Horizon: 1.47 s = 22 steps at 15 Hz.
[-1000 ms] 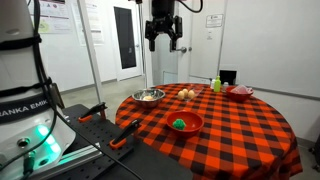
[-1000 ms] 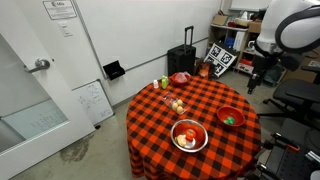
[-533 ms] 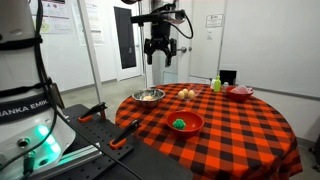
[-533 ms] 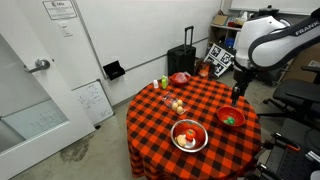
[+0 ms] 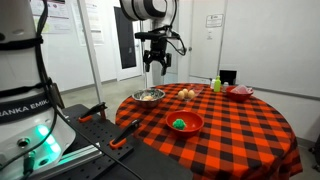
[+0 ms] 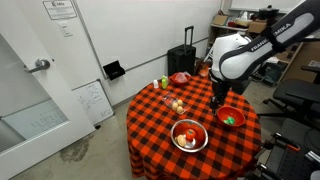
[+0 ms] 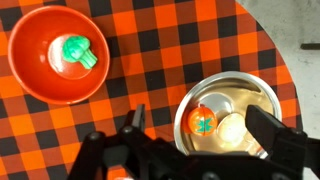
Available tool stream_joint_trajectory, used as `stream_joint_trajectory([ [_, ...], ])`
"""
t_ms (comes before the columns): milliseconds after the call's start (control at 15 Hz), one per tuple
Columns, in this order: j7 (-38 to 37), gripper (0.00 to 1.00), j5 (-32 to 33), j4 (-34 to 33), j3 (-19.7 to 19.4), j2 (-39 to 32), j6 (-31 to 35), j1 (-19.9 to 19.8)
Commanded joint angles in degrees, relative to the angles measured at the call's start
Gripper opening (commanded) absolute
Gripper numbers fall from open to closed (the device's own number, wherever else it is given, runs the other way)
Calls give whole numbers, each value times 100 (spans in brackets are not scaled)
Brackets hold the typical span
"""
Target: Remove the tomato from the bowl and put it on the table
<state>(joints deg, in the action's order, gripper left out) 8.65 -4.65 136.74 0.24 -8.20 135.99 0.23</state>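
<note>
The robot's gripper needs to next close on the sides of the orange-red tomato [image 5: 152, 97] [image 7: 203, 121] in the silver metal bowl, with the tomato's green stem between the fingers.
The silver metal bowl [image 7: 250, 90] sits on the checked table [image 7: 150, 50] and holds an orange-red tomato [image 7: 199, 121] with a green stem, next to a pale round item [image 7: 232, 127]. In the wrist view my gripper [image 7: 205, 128] is open, one finger on each side of the bowl, well above it. In both exterior views the gripper [image 5: 156, 62] [image 6: 214, 100] hangs high over the table, above the bowl [image 5: 149, 96] [image 6: 189, 143]. The tomato [image 6: 188, 134] shows inside the bowl.
A red bowl [image 7: 40, 80] [image 5: 185, 128] with a green item [image 7: 78, 50] stands beside the silver bowl. A pinkish-red bowl [image 5: 240, 92], pale round items [image 5: 187, 94] and a green bottle [image 5: 216, 84] stand farther along the table. The table edge [image 7: 285, 60] is close to the silver bowl.
The arm has swung in over the table and come down, so the open gripper now hangs over the silver bowl. Nothing on the table has moved.
</note>
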Motion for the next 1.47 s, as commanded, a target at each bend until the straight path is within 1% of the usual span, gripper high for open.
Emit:
stream_joint_trajectory([
  [0, 104, 100, -18, -670, 159, -830, 80, 22],
  [467, 187, 100, 93, -1679, 410, -2074, -164, 25],
  [667, 153, 100, 246, -2016, 436, -2508, -60, 92],
  [933, 239, 100, 352, -2384, 506, -2936, -57, 100],
  [1400, 361, 100, 368, -2743, 663, -3364, -140, 126],
])
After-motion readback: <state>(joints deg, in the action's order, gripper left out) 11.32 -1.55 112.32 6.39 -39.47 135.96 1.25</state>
